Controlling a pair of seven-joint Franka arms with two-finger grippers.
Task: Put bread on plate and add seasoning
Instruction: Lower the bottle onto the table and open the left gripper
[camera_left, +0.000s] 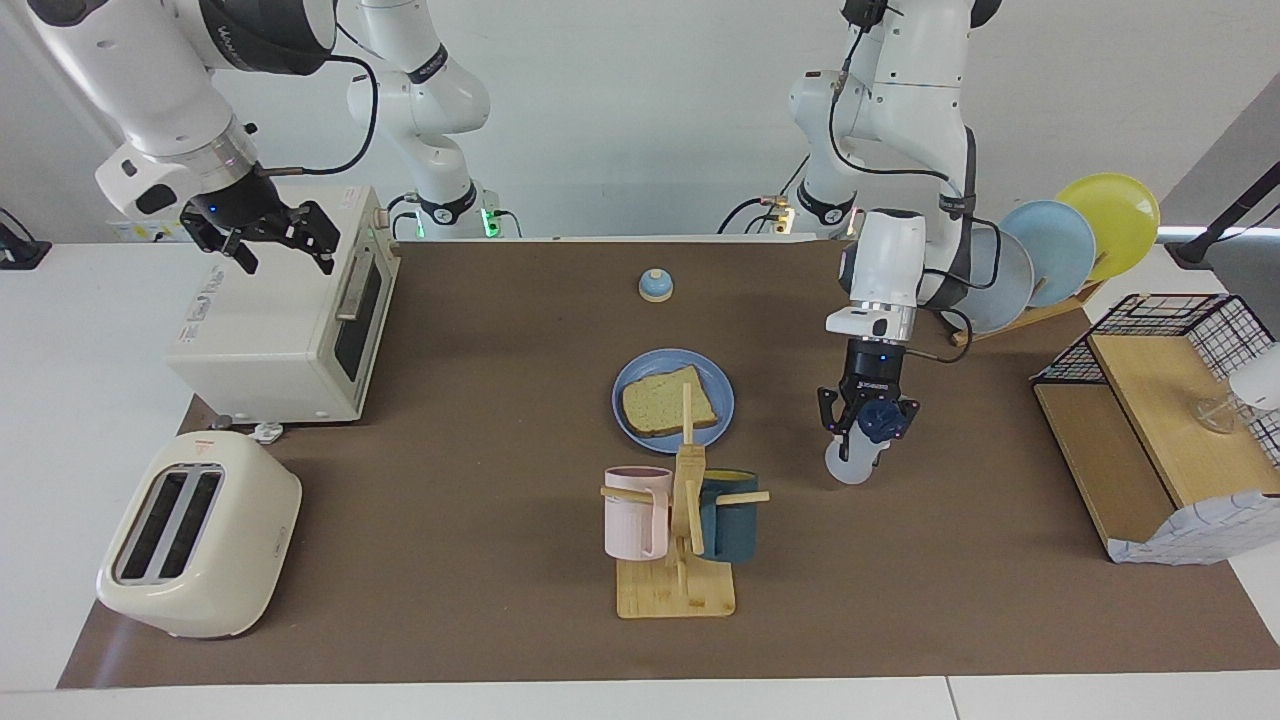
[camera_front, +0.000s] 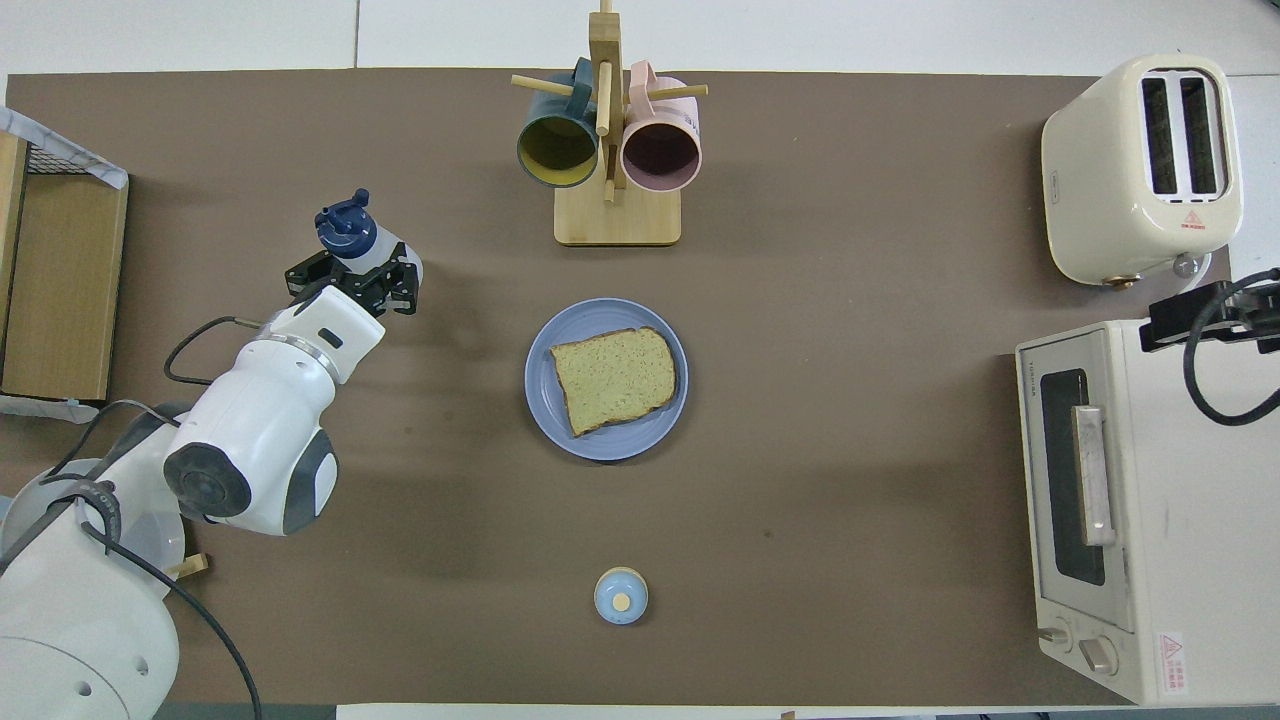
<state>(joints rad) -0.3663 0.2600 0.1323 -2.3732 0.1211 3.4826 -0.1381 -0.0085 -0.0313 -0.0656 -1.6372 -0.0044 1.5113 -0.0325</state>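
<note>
My left gripper is going to stand the seasoning bottle on the brown mat (camera_front: 404, 283) between the wire shelf and the mug rack. The bottle is tilted low over the mat now.
The bread (camera_left: 668, 405) lies flat on the blue plate (camera_left: 650, 368) in the middle of the table, between the mug rack and the bell. It also shows in the overhead view, bread (camera_front: 612, 378) on plate (camera_front: 600, 445). My left gripper (camera_left: 866, 428) is shut on the seasoning bottle (camera_left: 848, 465), which is tilted and low over the mat, beside the plate toward the left arm's end. The bottle's navy cap (camera_front: 345, 220) sticks out past the left gripper (camera_front: 352, 272). My right gripper (camera_left: 270, 240) is open and empty, waiting above the toaster oven.
A toaster oven (camera_left: 280, 330) and a cream toaster (camera_left: 200, 535) stand at the right arm's end. A mug rack (camera_left: 685, 500) with two mugs stands farther from the robots than the plate. A bell (camera_left: 655, 286) sits nearer. Upright plates (camera_left: 1060, 250) and a wire shelf (camera_left: 1150, 420) are at the left arm's end.
</note>
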